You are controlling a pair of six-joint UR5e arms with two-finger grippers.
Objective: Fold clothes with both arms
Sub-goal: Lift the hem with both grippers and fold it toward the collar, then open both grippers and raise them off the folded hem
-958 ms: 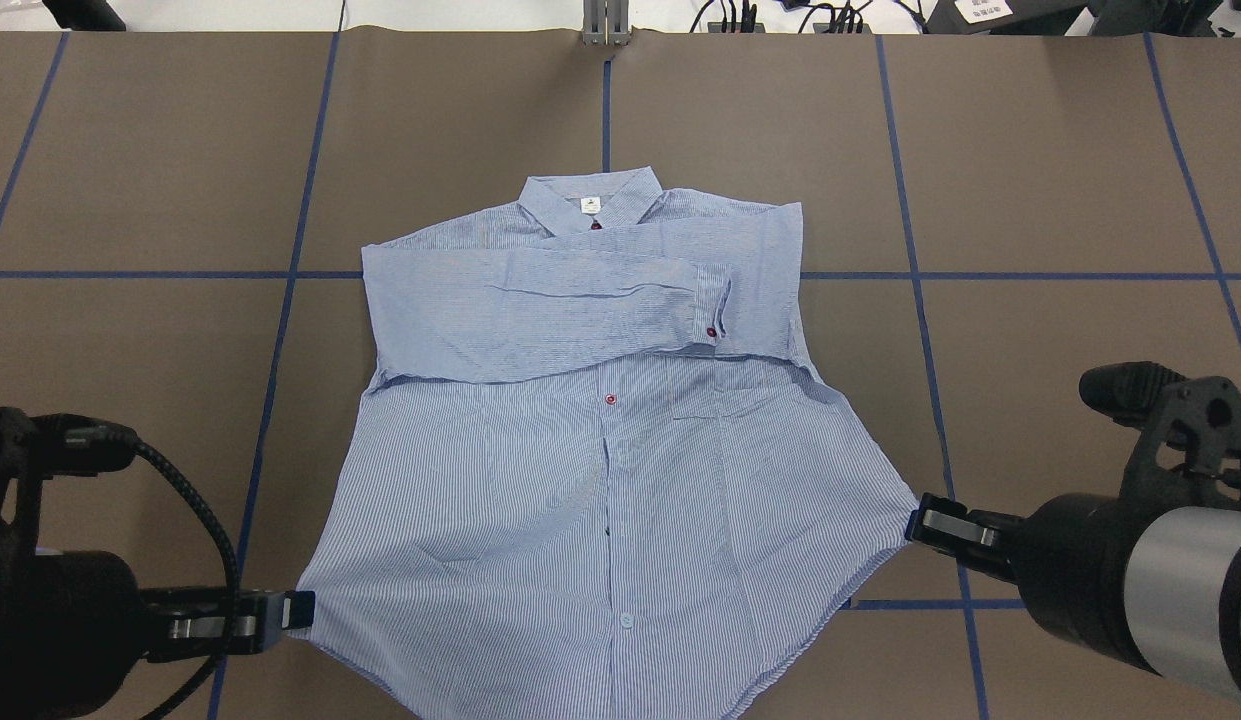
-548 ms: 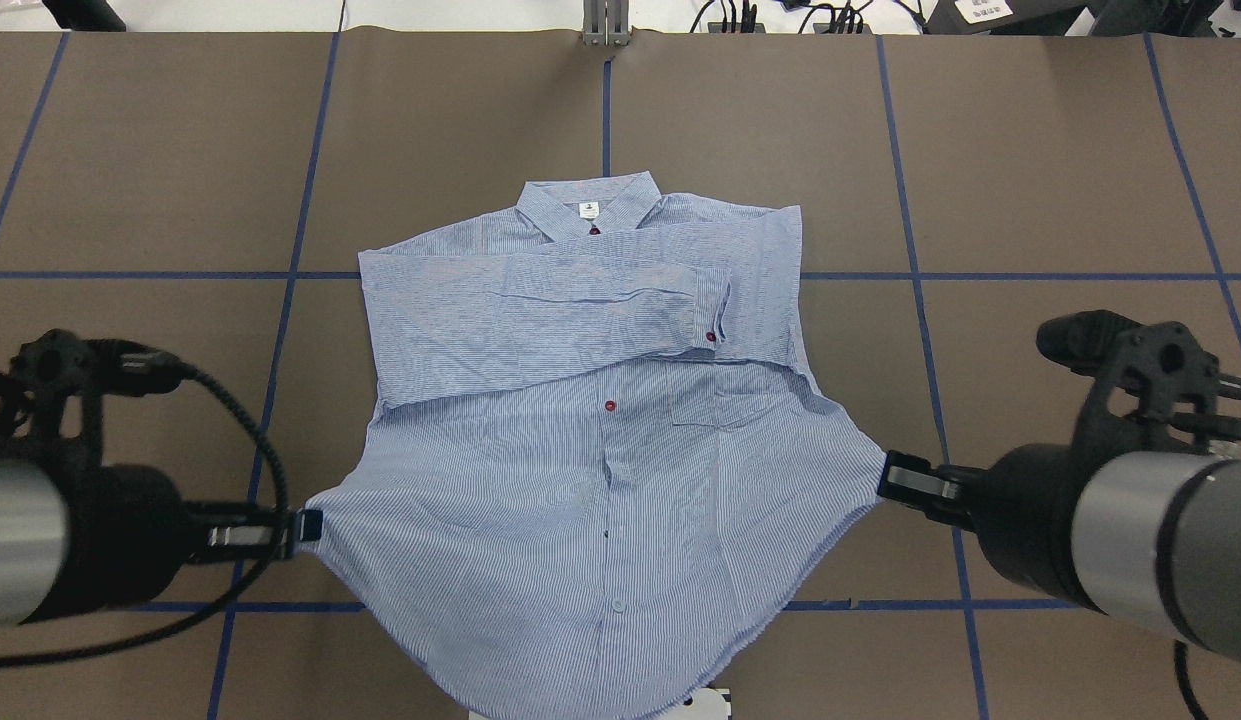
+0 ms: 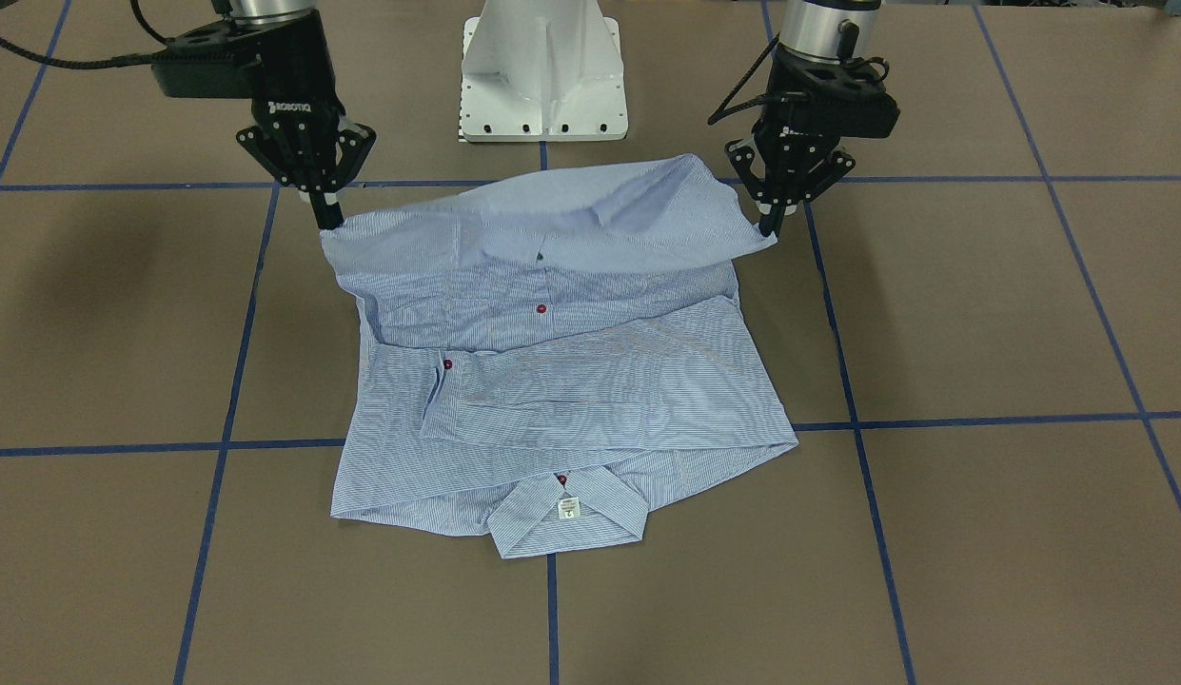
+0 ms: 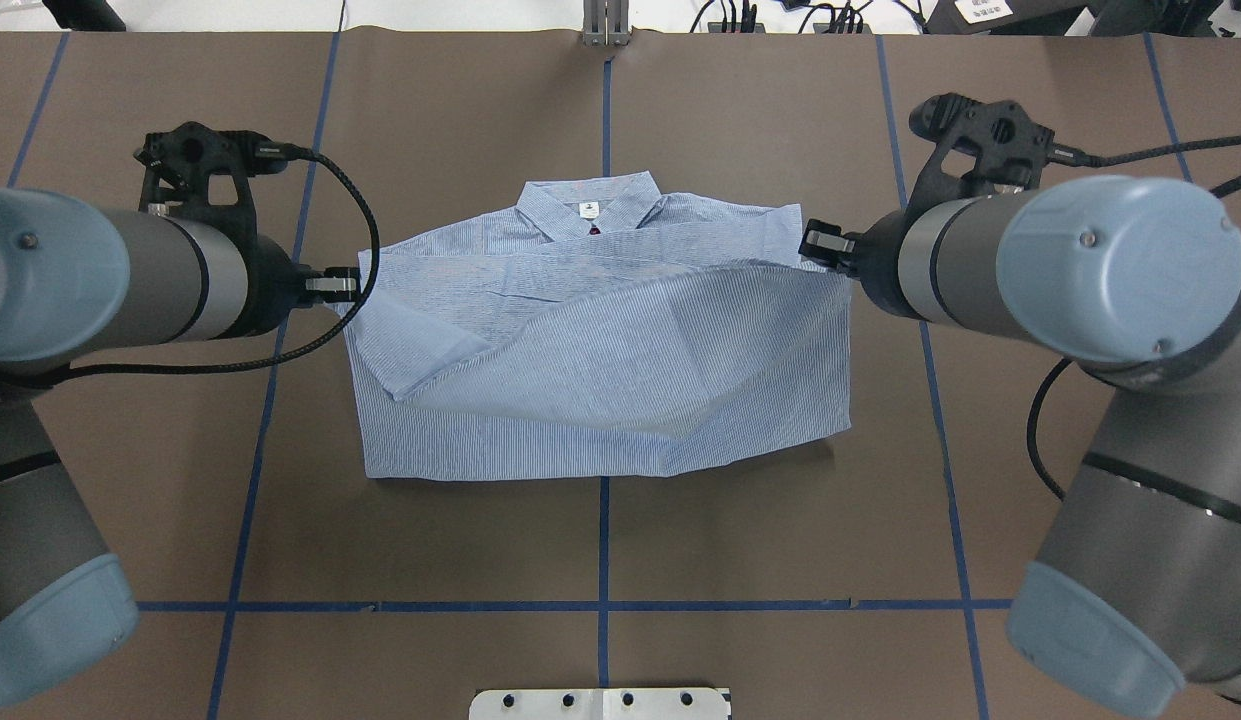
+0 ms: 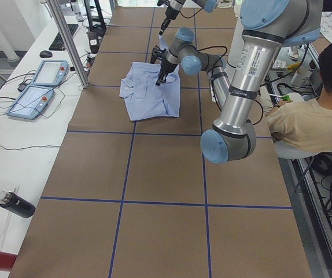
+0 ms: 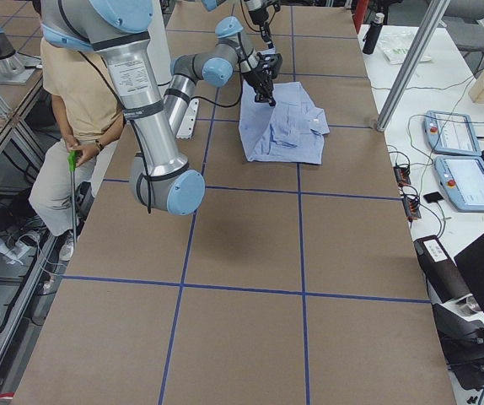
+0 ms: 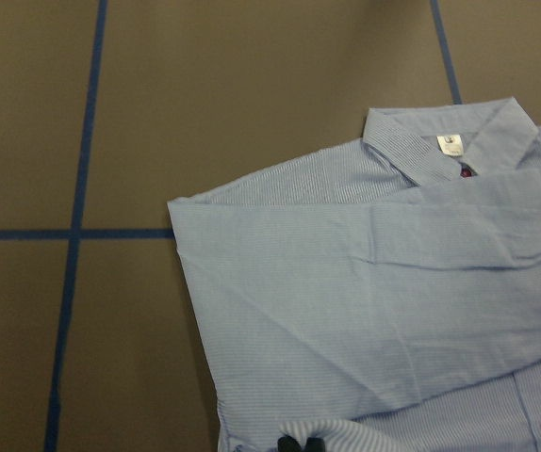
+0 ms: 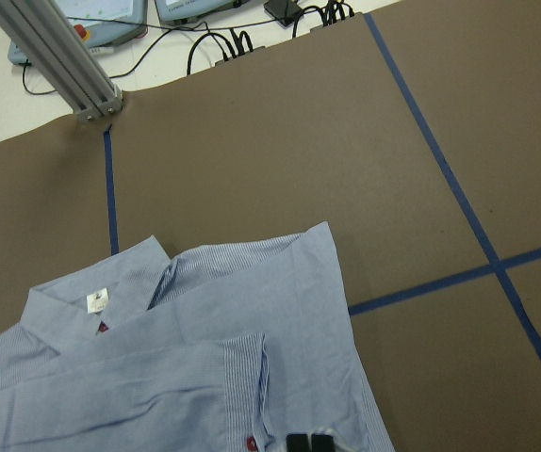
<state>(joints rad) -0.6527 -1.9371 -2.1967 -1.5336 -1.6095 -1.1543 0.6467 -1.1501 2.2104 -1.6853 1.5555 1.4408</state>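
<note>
I need to let go with my left gripper of the hem corner on the shirt's shoulder edge (image 3: 760,459) (image 7: 214,190), near the shirt's outer corner.
The light blue striped shirt (image 4: 600,370) lies in the middle of the brown table with its collar (image 4: 587,208) at the far side. Its lower half is lifted but not yet doubled over the folded sleeves. My left gripper (image 4: 345,287) is shut on one hem corner beside the shirt's shoulder. My right gripper (image 4: 815,243) is shut on the other hem corner at the opposite shoulder. In the front-facing view the left gripper (image 3: 769,226) and the right gripper (image 3: 328,221) hold the hem a little above the shirt (image 3: 552,381). Both wrist views show fingertips (image 7: 301,443) (image 8: 310,443) pinching cloth.
The white pedestal base (image 3: 542,76) stands at the robot's side of the table. Blue tape lines (image 4: 600,606) cross the brown surface. An aluminium post (image 8: 54,56), cables and teach pendants (image 5: 39,87) lie beyond the far edge. A seated person (image 5: 310,116) is behind the robot.
Both grippers have carried the hem corners away from the robot, towards the collar. The shirt's lower half is now held up in the air, not yet laid over the sleeves and chest.
</note>
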